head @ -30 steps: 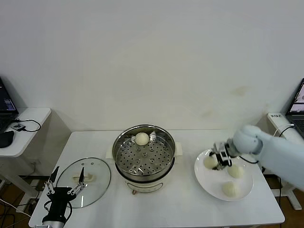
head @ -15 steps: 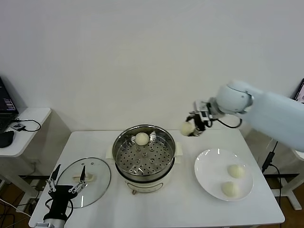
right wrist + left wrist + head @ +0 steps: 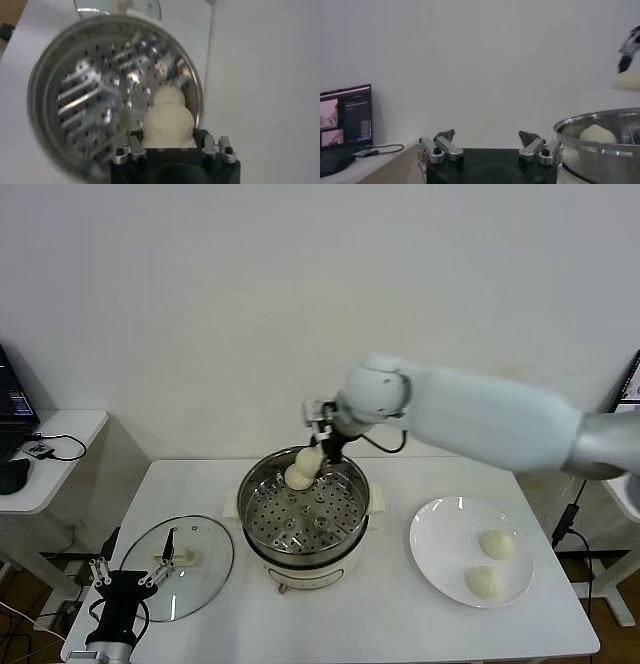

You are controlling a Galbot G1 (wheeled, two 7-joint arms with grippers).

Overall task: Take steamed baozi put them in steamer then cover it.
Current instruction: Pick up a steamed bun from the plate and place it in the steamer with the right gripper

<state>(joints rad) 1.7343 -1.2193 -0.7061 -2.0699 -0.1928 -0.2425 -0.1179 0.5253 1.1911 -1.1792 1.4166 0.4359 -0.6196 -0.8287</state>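
Note:
My right gripper has the baozi. It will let go of it beside the first one, on the tray's side [image 3: 266,502] [image 3: 142,57] closest to the glass cover.
The steel steamer [image 3: 247,496] stands mid-table on its white base. One baozi [image 3: 296,478] lies on its perforated tray at the far side. My right gripper [image 3: 318,446] is shut on a second baozi [image 3: 311,458] and holds it just above the far rim, over the first one. In the right wrist view the held baozi [image 3: 169,125] sits between the fingers of my right gripper [image 3: 167,133], above the tray [image 3: 90,100]. Two more baozi [image 3: 497,544] [image 3: 486,582] lie on the white plate [image 3: 445,529]. The glass cover [image 3: 200,534] lies flat left of the steamer. My left gripper [image 3: 125,576] is open and idle at the near left.
A small side table with a laptop [image 3: 12,409] and cables stands far left. The left wrist view shows the steamer rim [image 3: 600,122] with a baozi [image 3: 596,134] inside. The white table [image 3: 390,619] carries all of it.
My right gripper lifted a baozi off the plate and carried it left and up, then down to the steamer's far rim. The plate now holds two. The left arm barely moved.

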